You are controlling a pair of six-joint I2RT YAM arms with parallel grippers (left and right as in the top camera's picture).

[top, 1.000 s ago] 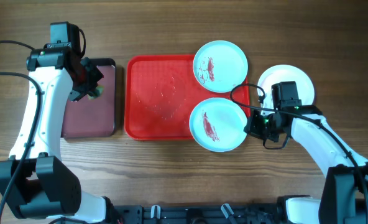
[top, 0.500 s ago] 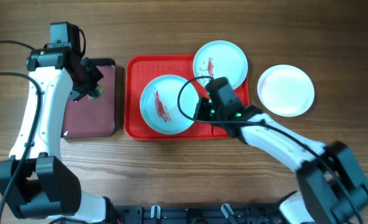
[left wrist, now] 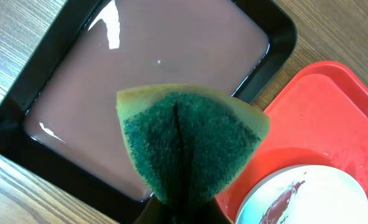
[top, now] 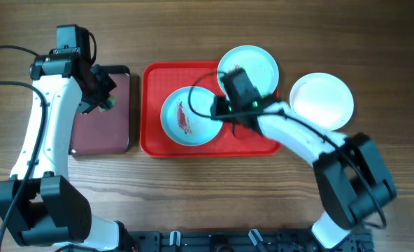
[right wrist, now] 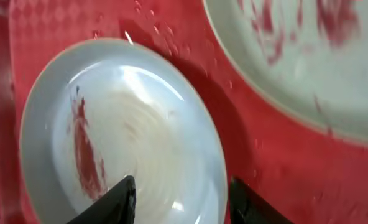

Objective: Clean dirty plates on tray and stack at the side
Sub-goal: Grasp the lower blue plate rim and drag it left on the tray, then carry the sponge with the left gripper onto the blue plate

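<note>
My right gripper will pinch the plate's rim [right wrist: 223, 180] before my left gripper wipes the smear, because the smeared aqua plate is lying loose under my right gripper's open fingers.
The red tray [top: 154, 140] lies mid-table. An aqua plate [top: 188, 115] with a red smear sits on its left half and also shows in the right wrist view [right wrist: 109, 137] and the left wrist view [left wrist: 308, 199]. A second smeared aqua plate [top: 257, 70] rests on the tray's far right corner. A white plate [top: 322, 101] lies on the table to the right. My right gripper [top: 217, 108] is open, its fingers [right wrist: 184, 196] straddling the first plate's right rim. My left gripper [top: 98, 94] is shut on a green sponge [left wrist: 190, 149] above the maroon tray.
A dark maroon tray with a black rim [top: 102, 136] holds liquid left of the red tray; it fills the left wrist view [left wrist: 140, 81]. The right arm crosses over the red tray's right side. Bare wood table surrounds everything.
The smeared aqua plate has moved from the tray's near right corner to its left half, along with my right gripper. The left arm and sponge have not moved.
</note>
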